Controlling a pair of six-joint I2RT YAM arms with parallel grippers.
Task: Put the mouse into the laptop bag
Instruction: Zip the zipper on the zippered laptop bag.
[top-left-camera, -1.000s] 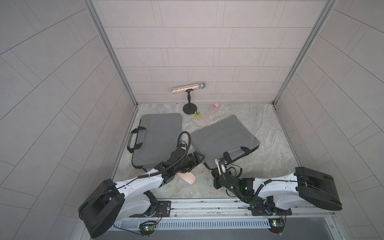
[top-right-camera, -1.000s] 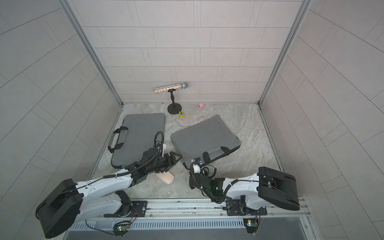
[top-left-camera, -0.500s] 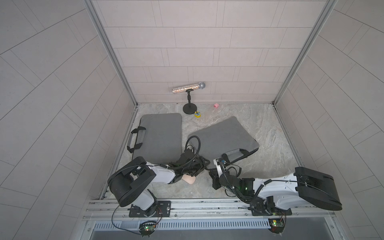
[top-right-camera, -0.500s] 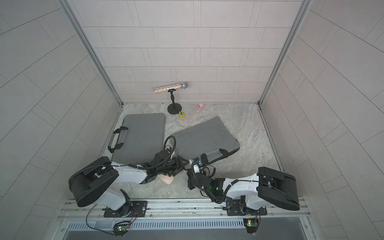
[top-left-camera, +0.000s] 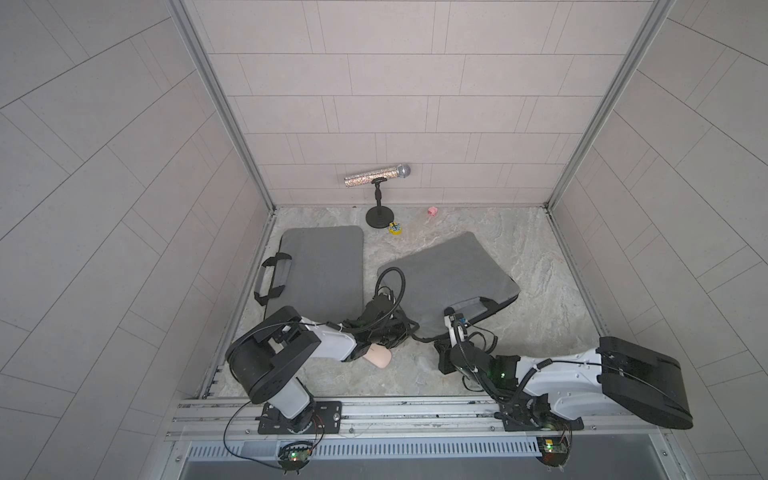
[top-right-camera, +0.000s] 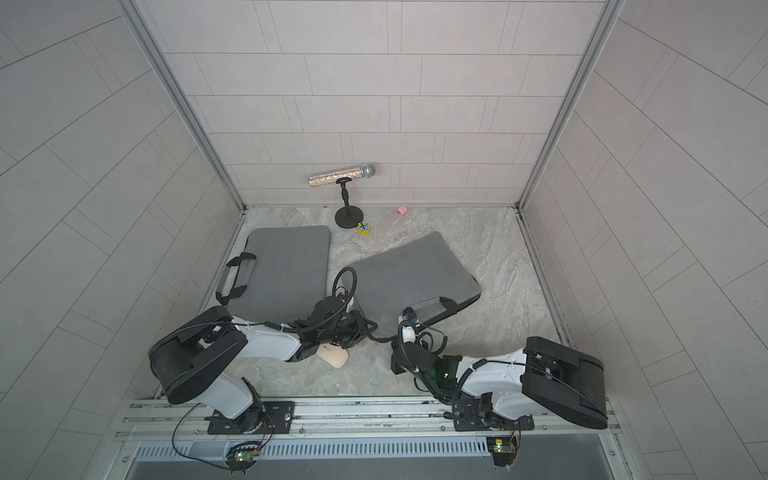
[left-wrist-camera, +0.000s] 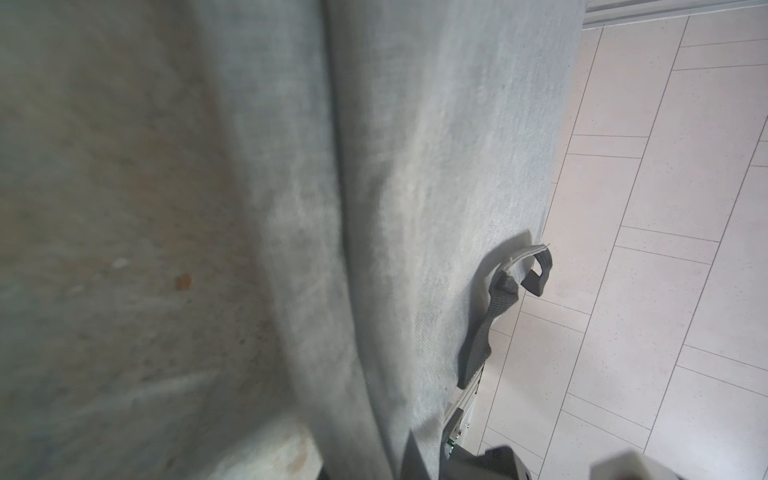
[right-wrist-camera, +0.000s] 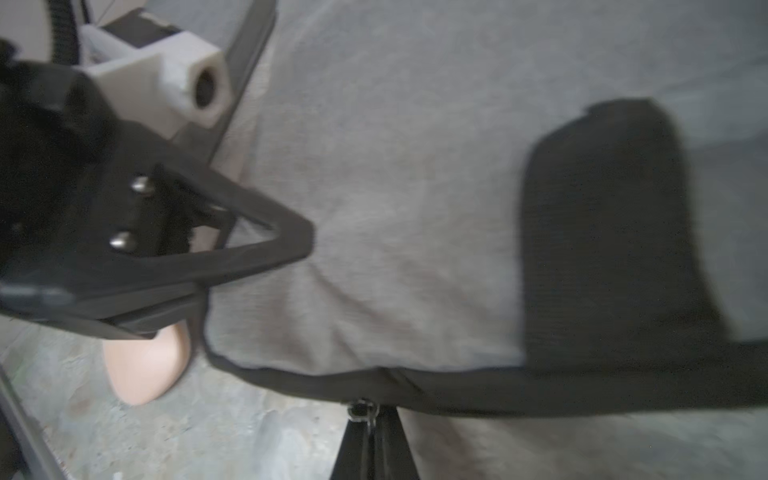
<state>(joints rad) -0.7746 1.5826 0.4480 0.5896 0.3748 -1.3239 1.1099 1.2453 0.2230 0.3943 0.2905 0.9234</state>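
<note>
The robot's left gripper needs to release the laptop bag's corner farther outward, beyond the mouse (top-left-camera: 401, 296), near the second grey bag.
The peach mouse (top-left-camera: 380, 357) (top-right-camera: 334, 356) (right-wrist-camera: 143, 365) lies on the stone floor, just beside the near corner of the tilted grey laptop bag (top-left-camera: 449, 270) (top-right-camera: 411, 274) (right-wrist-camera: 395, 208). My left gripper (top-left-camera: 399, 332) (top-right-camera: 365, 328) (right-wrist-camera: 257, 266) is over the mouse, shut on that corner of the bag. My right gripper (top-left-camera: 438, 347) (right-wrist-camera: 368, 415) is shut on the zipper pull (right-wrist-camera: 363, 409) at the bag's black front edge. Grey bag fabric runs down the middle of the left wrist view, where the bag's handle (left-wrist-camera: 498, 307) shows and only the tips of the left jaws are seen.
A second grey bag (top-left-camera: 316, 270) with a black handle (top-left-camera: 270, 278) lies flat along the left wall. At the back stand a microphone on a stand (top-left-camera: 378, 176), a small yellow object (top-left-camera: 395, 227) and a small pink object (top-left-camera: 432, 211). Tiled walls close three sides.
My left arm has folded back and its gripper has moved right from beside the mouse to the bag's near corner, then shut on it. The right gripper has kept its hold.
</note>
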